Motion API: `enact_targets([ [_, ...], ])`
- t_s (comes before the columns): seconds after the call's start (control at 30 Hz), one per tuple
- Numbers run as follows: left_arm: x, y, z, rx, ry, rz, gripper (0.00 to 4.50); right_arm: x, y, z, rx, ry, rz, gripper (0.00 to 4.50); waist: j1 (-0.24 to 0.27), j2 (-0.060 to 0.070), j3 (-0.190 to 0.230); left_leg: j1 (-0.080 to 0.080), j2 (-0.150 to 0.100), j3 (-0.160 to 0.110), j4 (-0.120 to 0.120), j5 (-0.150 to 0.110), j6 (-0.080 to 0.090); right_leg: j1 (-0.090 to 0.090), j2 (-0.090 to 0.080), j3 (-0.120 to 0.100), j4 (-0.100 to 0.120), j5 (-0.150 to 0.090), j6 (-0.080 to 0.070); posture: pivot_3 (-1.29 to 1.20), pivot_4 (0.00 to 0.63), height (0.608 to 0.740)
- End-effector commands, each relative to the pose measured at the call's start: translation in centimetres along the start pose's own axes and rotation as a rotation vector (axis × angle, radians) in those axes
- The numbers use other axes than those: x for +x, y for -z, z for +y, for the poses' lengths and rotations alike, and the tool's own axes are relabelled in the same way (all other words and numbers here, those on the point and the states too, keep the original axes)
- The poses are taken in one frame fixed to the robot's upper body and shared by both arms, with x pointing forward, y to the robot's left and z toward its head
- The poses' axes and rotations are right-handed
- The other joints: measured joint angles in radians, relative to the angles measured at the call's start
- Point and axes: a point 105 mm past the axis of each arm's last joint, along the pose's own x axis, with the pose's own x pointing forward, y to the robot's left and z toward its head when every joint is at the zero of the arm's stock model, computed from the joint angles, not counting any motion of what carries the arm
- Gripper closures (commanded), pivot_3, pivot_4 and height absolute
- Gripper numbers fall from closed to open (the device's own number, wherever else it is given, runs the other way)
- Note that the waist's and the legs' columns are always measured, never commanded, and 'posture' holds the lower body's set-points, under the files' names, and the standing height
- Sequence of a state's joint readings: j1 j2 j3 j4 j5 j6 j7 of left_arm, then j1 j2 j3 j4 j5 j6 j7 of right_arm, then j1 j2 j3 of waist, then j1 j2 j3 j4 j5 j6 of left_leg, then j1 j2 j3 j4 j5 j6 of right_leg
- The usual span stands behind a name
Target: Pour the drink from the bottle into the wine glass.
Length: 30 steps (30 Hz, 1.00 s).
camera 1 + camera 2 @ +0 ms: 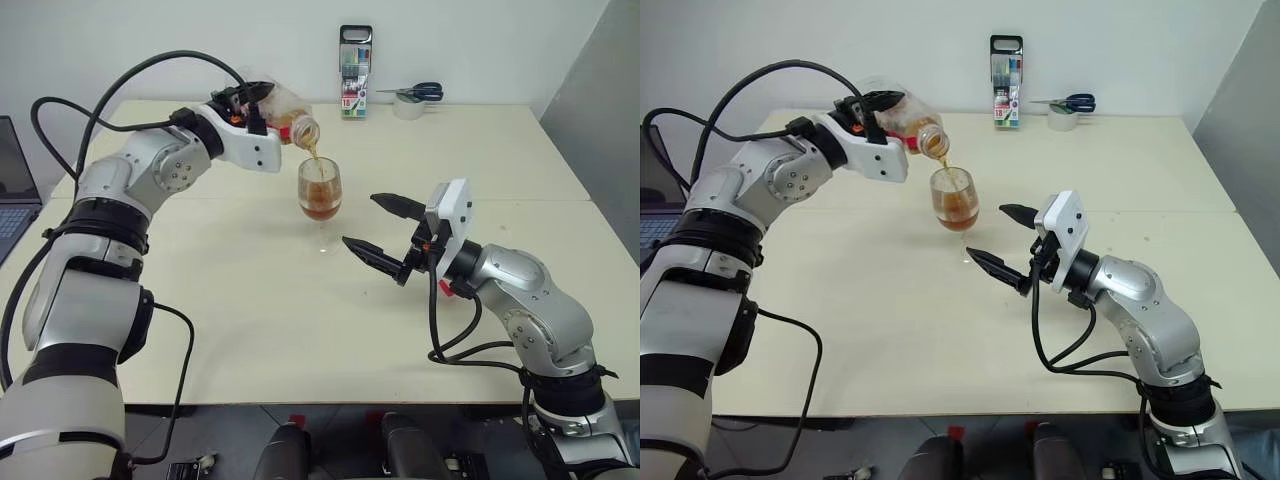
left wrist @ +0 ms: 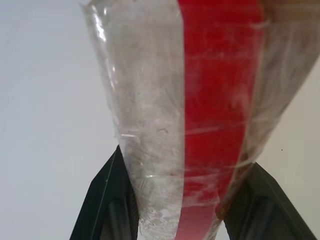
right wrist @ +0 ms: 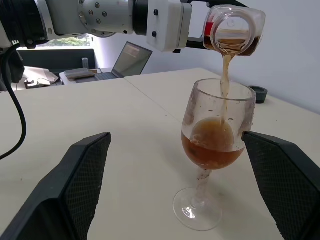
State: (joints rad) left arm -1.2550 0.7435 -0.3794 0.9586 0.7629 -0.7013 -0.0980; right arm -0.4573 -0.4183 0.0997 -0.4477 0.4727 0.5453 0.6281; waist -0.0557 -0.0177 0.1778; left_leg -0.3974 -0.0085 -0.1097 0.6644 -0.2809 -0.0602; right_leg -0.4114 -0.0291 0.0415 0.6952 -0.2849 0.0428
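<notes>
The robot's left gripper should set the bottle upright on the table (image 1: 231, 242) next to the wine glass, on the laptop's side. The bottle is now tipped above the wine glass.
My left gripper (image 1: 255, 100) is shut on the clear plastic bottle (image 1: 285, 112), whose red label (image 2: 215, 100) shows between the black fingers (image 2: 107, 200). The uncapped bottle is tipped mouth-down above the wine glass (image 1: 320, 190). A thin tea-coloured stream of drink (image 3: 226, 70) falls into the bowl, which is about half full of drink (image 3: 212, 152). The glass stands upright on the table (image 1: 250, 300). My right gripper (image 1: 361, 220) is open just right of the glass, level with its bowl, holding nothing. In the right wrist view its fingers (image 3: 85, 170) flank the glass without touching it.
An upright marker pen case (image 1: 355, 72) stands at the table's far edge, with blue-handled scissors (image 1: 415, 92) on a roll of tape (image 1: 408, 107) to its right. A laptop (image 1: 12, 190) sits beyond the table's left side.
</notes>
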Motion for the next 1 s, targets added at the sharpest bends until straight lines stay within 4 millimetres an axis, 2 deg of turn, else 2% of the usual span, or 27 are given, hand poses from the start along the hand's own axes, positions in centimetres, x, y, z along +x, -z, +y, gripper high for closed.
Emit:
enact_targets([
  [0.03,-0.2,0.5,2.0,0.018,-0.052,0.011,2.81,0.0,-1.3,0.6,-0.044,-0.018,-0.038,0.00,0.000,0.000,0.000,0.000,0.000,0.000,0.000,0.000,0.000,0.000,0.000,0.000,0.000,0.000,0.000,0.00,0.150,0.740],
  [0.27,-0.1,0.8,0.9,-0.114,-0.031,0.037,2.81,0.0,-1.3,0.6,-0.042,-0.014,-0.040,0.00,0.000,0.000,0.000,0.000,0.000,0.000,0.000,0.000,0.000,0.000,0.000,0.000,0.000,0.000,0.000,0.00,0.150,0.740],
  [0.53,-0.2,0.3,0.2,-0.153,-0.018,0.020,2.81,0.0,-1.3,0.5,-0.043,-0.010,-0.043,0.00,-0.001,0.000,0.000,0.000,0.000,0.000,0.000,0.000,0.000,0.000,0.000,0.000,0.001,0.000,0.000,0.00,0.150,0.740],
  [0.77,-0.3,-0.2,-0.6,-0.267,-0.026,0.008,2.81,0.2,-1.6,0.5,-0.048,-0.007,-0.058,0.00,-0.002,0.000,0.000,0.000,0.000,0.000,0.000,0.000,0.000,0.000,0.000,0.000,0.001,0.000,0.000,0.00,0.150,0.740],
  [0.9,-0.6,0.5,-1.0,-0.442,-0.068,0.055,2.81,0.3,-1.7,0.7,-0.061,-0.016,-0.057,0.00,-0.002,0.000,0.000,0.000,0.000,0.000,0.000,0.001,-0.001,0.000,0.000,0.000,0.001,0.000,0.000,0.00,0.150,0.740],
  [1.0,-1.5,2.4,-1.6,-0.711,-0.128,0.154,2.81,0.3,-1.6,1.2,-0.069,-0.044,-0.036,0.00,-0.003,0.000,0.000,0.000,0.000,0.000,0.001,0.001,-0.001,0.000,0.000,0.000,0.001,0.000,0.000,0.00,0.150,0.740],
])
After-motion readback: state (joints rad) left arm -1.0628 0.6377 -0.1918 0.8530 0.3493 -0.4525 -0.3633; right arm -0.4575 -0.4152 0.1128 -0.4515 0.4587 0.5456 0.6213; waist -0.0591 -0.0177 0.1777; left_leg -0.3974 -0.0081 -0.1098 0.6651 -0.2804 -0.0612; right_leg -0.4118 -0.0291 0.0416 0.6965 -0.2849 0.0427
